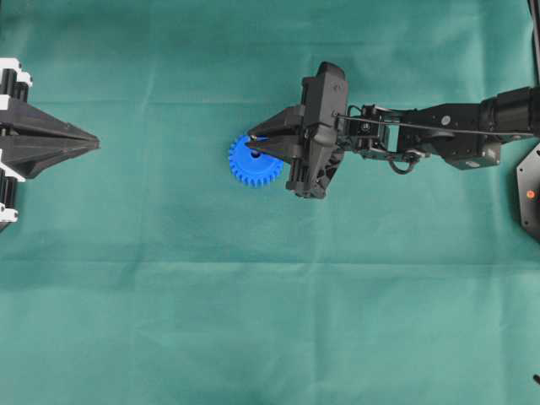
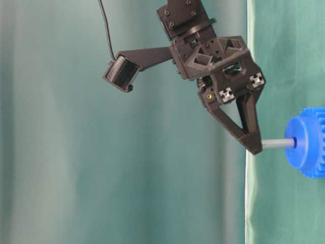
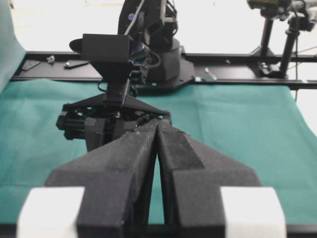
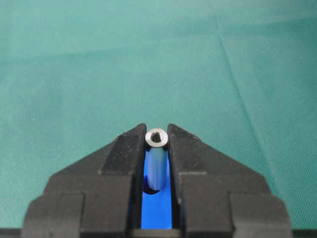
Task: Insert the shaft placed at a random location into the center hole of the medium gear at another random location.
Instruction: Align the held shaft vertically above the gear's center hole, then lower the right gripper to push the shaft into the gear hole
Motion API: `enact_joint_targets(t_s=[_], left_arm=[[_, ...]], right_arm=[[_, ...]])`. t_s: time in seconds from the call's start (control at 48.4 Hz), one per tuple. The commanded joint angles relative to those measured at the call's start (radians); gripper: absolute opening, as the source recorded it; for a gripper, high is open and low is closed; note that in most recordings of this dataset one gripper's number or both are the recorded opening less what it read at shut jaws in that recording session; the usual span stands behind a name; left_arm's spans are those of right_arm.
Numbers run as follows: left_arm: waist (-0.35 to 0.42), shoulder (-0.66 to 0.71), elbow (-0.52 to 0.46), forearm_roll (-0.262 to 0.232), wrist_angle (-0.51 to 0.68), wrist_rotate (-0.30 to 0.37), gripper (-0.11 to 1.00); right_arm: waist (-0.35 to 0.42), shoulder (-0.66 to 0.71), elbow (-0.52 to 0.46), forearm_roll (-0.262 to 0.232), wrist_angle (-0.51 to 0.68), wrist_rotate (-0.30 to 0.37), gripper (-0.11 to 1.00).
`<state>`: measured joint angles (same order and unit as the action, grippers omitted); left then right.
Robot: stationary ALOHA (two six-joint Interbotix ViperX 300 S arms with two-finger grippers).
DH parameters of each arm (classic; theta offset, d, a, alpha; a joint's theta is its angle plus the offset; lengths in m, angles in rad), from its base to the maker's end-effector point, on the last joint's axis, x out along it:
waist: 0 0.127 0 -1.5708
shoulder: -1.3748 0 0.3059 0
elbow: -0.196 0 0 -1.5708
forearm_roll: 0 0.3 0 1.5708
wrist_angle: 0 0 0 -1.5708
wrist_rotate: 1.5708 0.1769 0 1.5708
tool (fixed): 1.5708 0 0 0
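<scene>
The robot's right gripper should release the shaft so that it stands upright in the dark center hole of the blue medium gear [image 1: 256, 153] [image 4: 151, 186].
The medium gear [image 1: 253, 164], bright blue and toothed, lies flat on the green cloth near the middle. My right gripper [image 1: 251, 140] hangs over it, shut on the shaft [image 4: 156, 166], a silvery pin standing upright between the fingers. In the right wrist view the pin's lower end sits in the dark center hole [image 4: 150, 191] of the gear's blue face [image 4: 157, 213]. From table level the shaft [image 2: 277, 144] bridges the fingertips [image 2: 254, 145] and the gear's hub [image 2: 299, 142]. My left gripper [image 1: 94, 143] rests far off at the left edge, shut and empty [image 3: 157, 125].
Green cloth [image 1: 270, 321] covers the table. The right arm [image 1: 439, 131] stretches in from the right edge. A black mount [image 1: 530, 192] sits at the far right. In the left wrist view, the right arm's base and a black rail [image 3: 237, 59] stand at the far end.
</scene>
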<state>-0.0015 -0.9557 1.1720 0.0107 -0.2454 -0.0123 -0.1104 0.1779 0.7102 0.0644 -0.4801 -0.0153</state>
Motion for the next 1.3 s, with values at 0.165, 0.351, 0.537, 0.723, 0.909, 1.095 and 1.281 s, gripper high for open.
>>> enact_joint_targets(t_s=[0.165, 0.351, 0.537, 0.723, 0.909, 1.095, 1.281], left_arm=[[0.000, 0.006, -0.023, 0.002, -0.005, 0.000, 0.00], [0.000, 0.006, -0.021, 0.003, -0.005, -0.002, 0.00], [0.000, 0.006, -0.021, 0.002, -0.005, -0.003, 0.00], [0.000, 0.006, -0.021, 0.002, -0.005, -0.002, 0.00], [0.000, 0.006, -0.021, 0.003, -0.005, -0.002, 0.00], [0.000, 0.006, -0.023, 0.002, -0.005, -0.002, 0.00], [0.000, 0.006, -0.023, 0.002, -0.005, -0.002, 0.00]], right_arm=[[0.003, -0.032, -0.008, 0.005, 0.003, -0.005, 0.14], [0.003, -0.066, -0.008, 0.002, 0.005, -0.009, 0.14], [0.002, -0.081, -0.009, -0.003, 0.002, -0.014, 0.14], [0.009, -0.080, -0.009, -0.003, 0.000, -0.014, 0.14], [0.012, -0.066, -0.008, 0.000, -0.002, -0.014, 0.14], [0.012, -0.034, -0.012, 0.002, -0.009, -0.012, 0.14], [0.011, -0.003, -0.014, 0.002, -0.031, -0.012, 0.14]])
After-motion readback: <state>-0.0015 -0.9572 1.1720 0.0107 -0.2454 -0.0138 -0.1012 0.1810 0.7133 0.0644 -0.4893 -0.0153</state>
